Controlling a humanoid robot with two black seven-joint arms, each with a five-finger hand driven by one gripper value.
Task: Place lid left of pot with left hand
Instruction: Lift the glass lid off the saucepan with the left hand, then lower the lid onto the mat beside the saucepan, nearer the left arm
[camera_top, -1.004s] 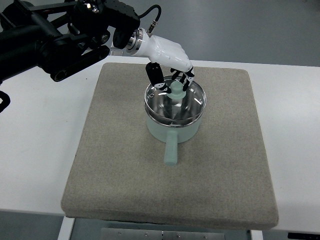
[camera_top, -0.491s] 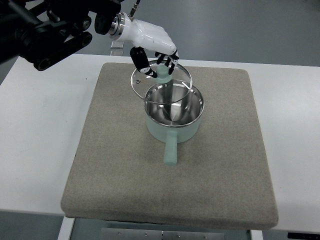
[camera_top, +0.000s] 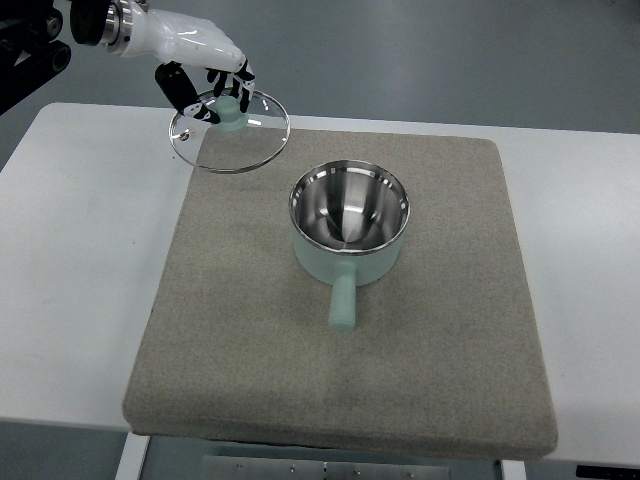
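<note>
Next, I release the glass lid with my left gripper on the grey mat's far corner (camera_top: 237, 202), beside the pot.
A mint-green pot (camera_top: 348, 225) with a shiny steel inside stands uncovered on the grey mat (camera_top: 440, 330), its handle pointing toward the near edge. The glass lid (camera_top: 230, 130) with a mint knob hangs in the air above the mat's far left corner, up and to the left of the pot. My left hand (camera_top: 215, 90), white with black fingers, is shut on the lid's knob from above. Its arm enters from the top left. No right arm shows.
The mat lies on a white table (camera_top: 80, 260). Bare white tabletop runs along the mat's left and right sides. Grey floor lies beyond the table's far edge.
The lid has been lifted off the pot and carried up and to the left by my left hand. The pot now stands open and has not moved.
</note>
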